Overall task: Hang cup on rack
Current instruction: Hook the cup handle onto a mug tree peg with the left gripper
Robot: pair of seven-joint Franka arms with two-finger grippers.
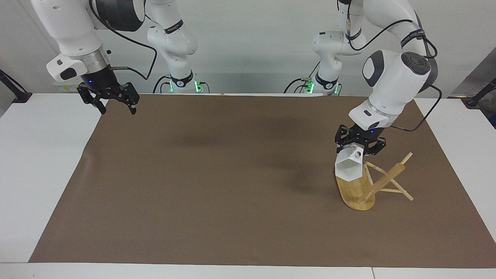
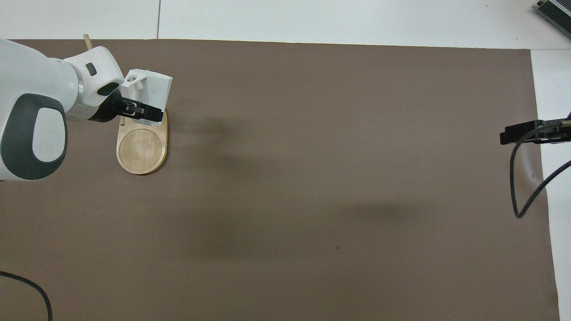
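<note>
My left gripper is holding the white cup. It will release it on the rack's peg (image 2: 129,88) above the farther end of the oval base.
The white faceted cup (image 1: 348,168) hangs tilted in my left gripper (image 1: 360,145), which is shut on its handle end. The cup's mouth points away from the robots. It is over the upper edge of the rack's oval base (image 1: 354,190). The bamboo rack stands upright, its base flat on the mat and its post (image 1: 387,180) rising with thin pegs sticking out. I cannot tell whether cup and rack touch. In the overhead view the cup (image 2: 149,91) and left gripper (image 2: 134,111) cover the base's (image 2: 142,147) farther end. My right gripper (image 1: 115,104) is open and empty, and waits.
A brown mat (image 1: 232,186) covers most of the white table (image 1: 38,162). The right gripper hangs over the mat's corner at the right arm's end, close to the robots; only its tip (image 2: 517,133) and a cable show in the overhead view.
</note>
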